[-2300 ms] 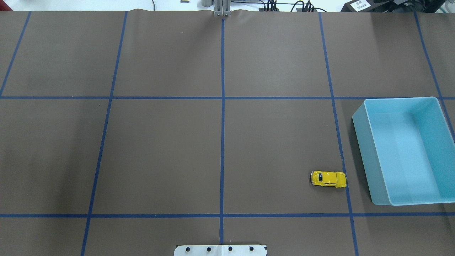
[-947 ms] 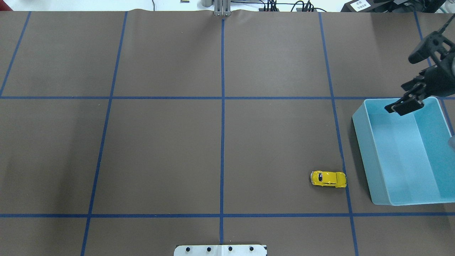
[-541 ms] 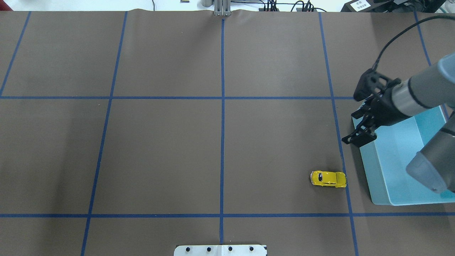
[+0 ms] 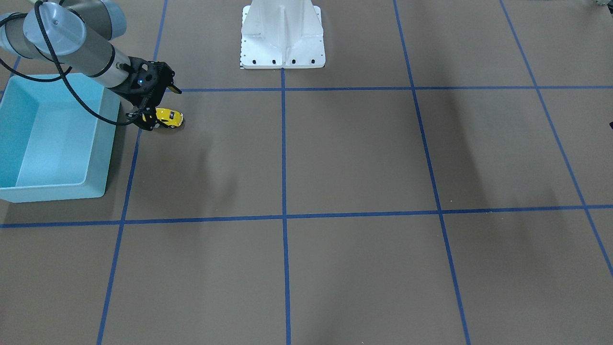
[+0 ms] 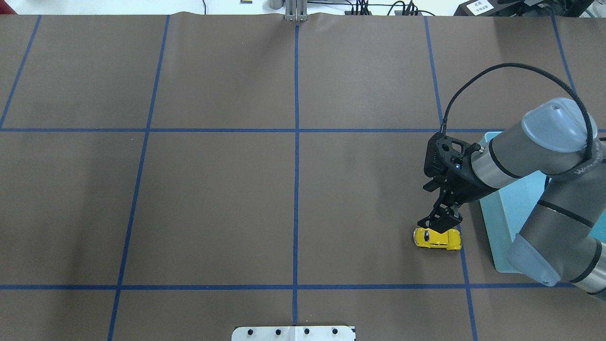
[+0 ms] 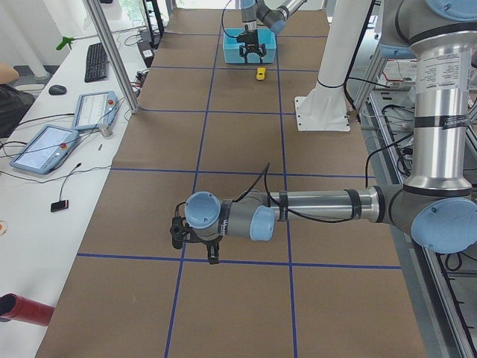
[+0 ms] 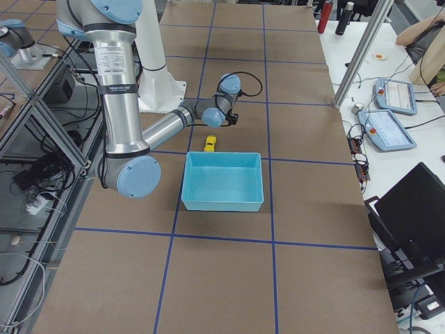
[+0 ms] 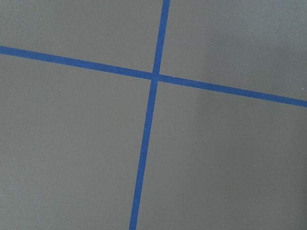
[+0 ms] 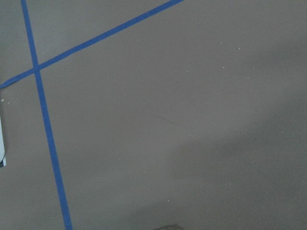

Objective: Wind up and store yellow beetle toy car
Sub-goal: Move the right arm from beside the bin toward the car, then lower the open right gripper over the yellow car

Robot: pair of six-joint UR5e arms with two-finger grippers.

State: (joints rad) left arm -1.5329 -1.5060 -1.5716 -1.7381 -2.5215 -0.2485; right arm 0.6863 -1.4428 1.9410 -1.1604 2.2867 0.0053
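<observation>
The right gripper next closes across the sides of the yellow beetle toy car's cabin [image 4: 164, 117], just below its roof.
The yellow beetle toy car [image 5: 437, 238] stands on its wheels on the brown table, just left of the light blue bin [image 5: 498, 246]. It also shows in the front-facing view [image 4: 169, 118], the right view [image 7: 209, 143] and the left view [image 6: 260, 73]. My right gripper [image 5: 434, 206] is open and hangs just over the car's far side, one fingertip [image 5: 440, 221] close to its roof. It is empty in the front-facing view [image 4: 159, 108]. My left gripper [image 6: 195, 242] shows only in the left view, low over the table far from the car. It is open.
The bin's [image 4: 102, 143] inside shows nothing in it, and my right arm reaches across its near-left corner. The white robot base [image 4: 282, 33] stands at the table's middle edge. Blue tape lines grid the table. The left wrist view shows only bare table and tape; the right one also shows a bit of the white robot base at its left edge.
My right arm came in from the right, passed over the bin and moved down-left to the car, gripper staying open. The car has not moved.
</observation>
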